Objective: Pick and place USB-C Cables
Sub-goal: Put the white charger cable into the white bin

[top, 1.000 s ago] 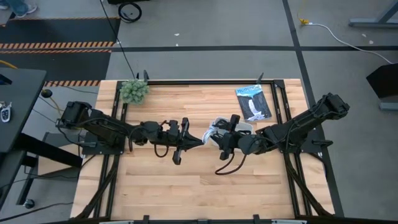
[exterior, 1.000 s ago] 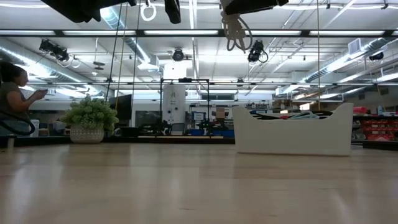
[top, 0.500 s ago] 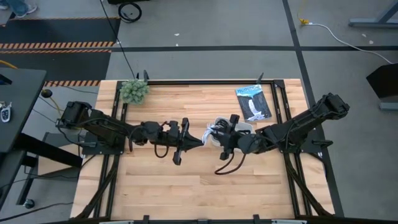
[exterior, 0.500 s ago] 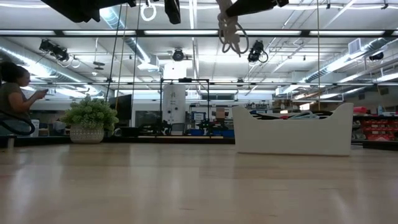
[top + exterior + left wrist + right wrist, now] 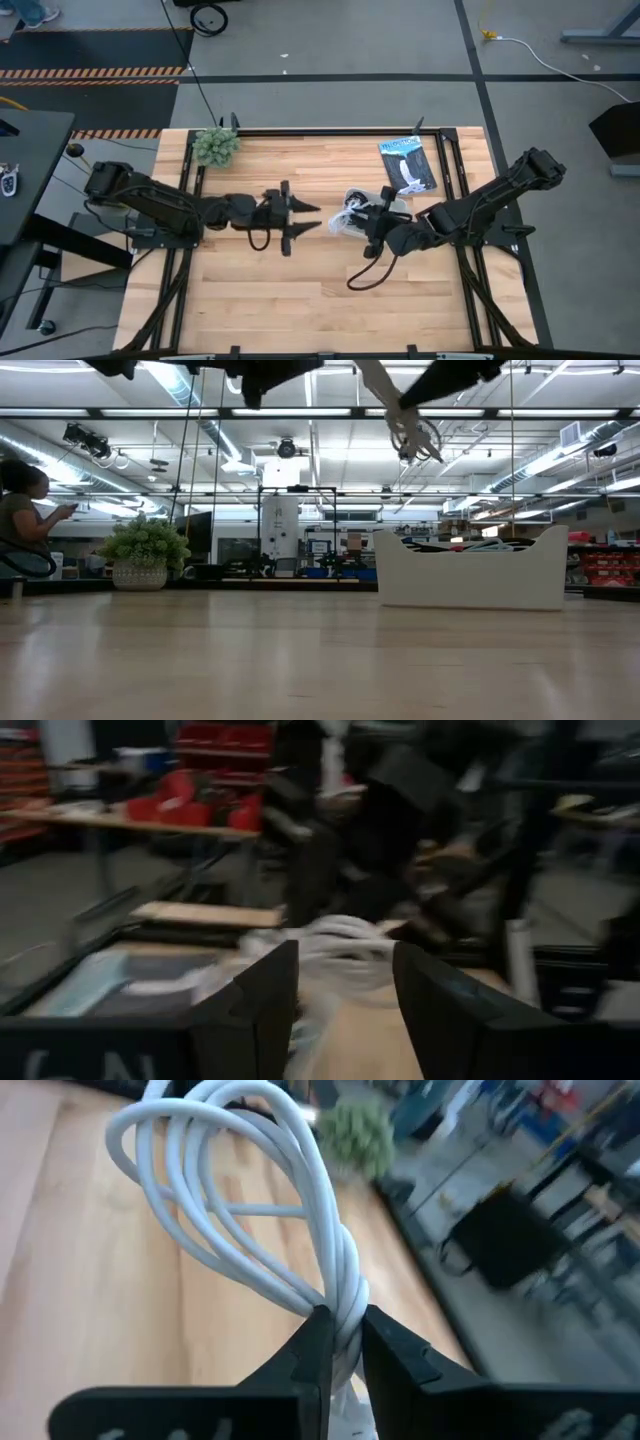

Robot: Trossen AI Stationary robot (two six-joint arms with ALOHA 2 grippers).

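Note:
Next, my right gripper drops the white USB-C cable inside the white tray (image 5: pixel 356 213), at the end that faces my left gripper.
My right gripper (image 5: pixel 352 222) is shut on the white USB-C cable (image 5: pixel 250 1210), a coiled bundle, high over the middle of the table. The cable also shows in the low view (image 5: pixel 413 432), well above the wood. My left gripper (image 5: pixel 312 217) is open and empty just left of the cable, its fingertips pointing at it. In the left wrist view the white cable (image 5: pixel 335 942) shows past the gap between the fingers. The white tray (image 5: pixel 470 572) stands behind the right arm. I cannot make out the other cables. My right gripper pinches the white cable at the twisted waist of the bundle (image 5: pixel 343 1302) between its two fingers. The fingers come from the table's right side. The loops (image 5: pixel 190 1150) stick out beyond the fingertips. The cable is lifted clear of the table.
A flat black packet with a blue label (image 5: pixel 407 165) lies at the far right. A small potted plant (image 5: pixel 215 146) stands at the far left corner. A person (image 5: pixel 18 510) sits beyond the table at the left. Bare wood lies near the front edge (image 5: pixel 320 310).
My left gripper has drawn back a little toward the table's left edge and turned about its wrist. My right gripper has gone slightly toward the right edge with the white cable, which has tipped and stays clear of the table.

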